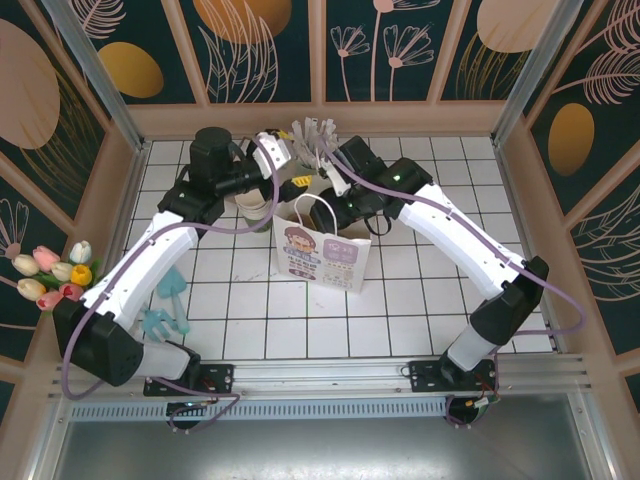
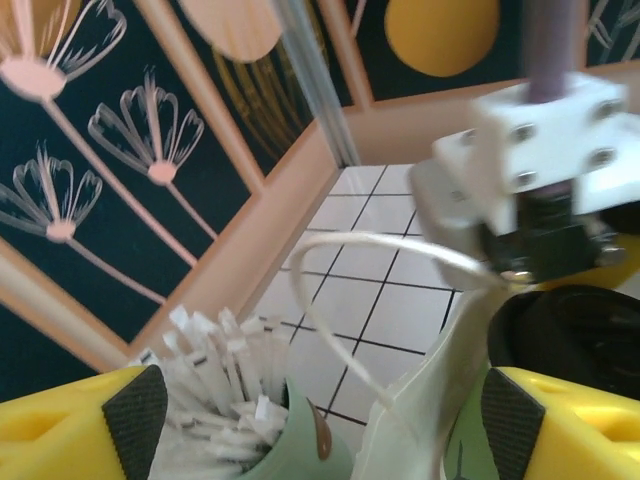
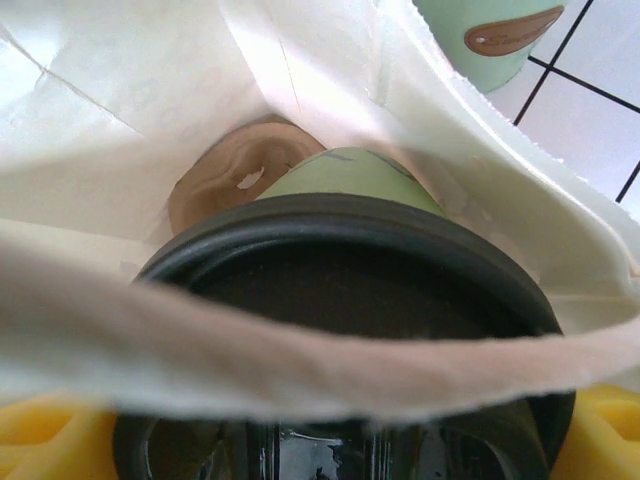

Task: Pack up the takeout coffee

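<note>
The bag's handle is lying over the lid of the slanting coffee, so my left gripper should pinch the handle and move it aside before the coffee goes down.
The takeout coffee (image 3: pixel 350 175), a green cup with a dark round lid (image 3: pixel 340 290), sits in the mouth of the white paper bag (image 3: pixel 120 100), with a bag handle crossing in front of the lid. My right gripper (image 3: pixel 330 440) is shut on it, yellow fingers at either side of the lid. From above, the right gripper (image 1: pixel 338 200) reaches into the top of the bag (image 1: pixel 322 250) from behind. My left gripper (image 2: pixel 320 430) is open at the bag's rim (image 2: pixel 440 400), with nothing between its pads (image 2: pixel 135 420). The coffee lid (image 2: pixel 575 335) shows beside it.
A pale green cup of white paper-wrapped sticks (image 2: pixel 290 440) stands just behind the bag, close to the left gripper (image 1: pixel 290 170). Cream paper cups (image 1: pixel 255 205) stand left of the bag. Something brown (image 3: pixel 235 175) lies deep in the bag. Tulips (image 1: pixel 50 275) and teal pieces (image 1: pixel 165 320) are at the left.
</note>
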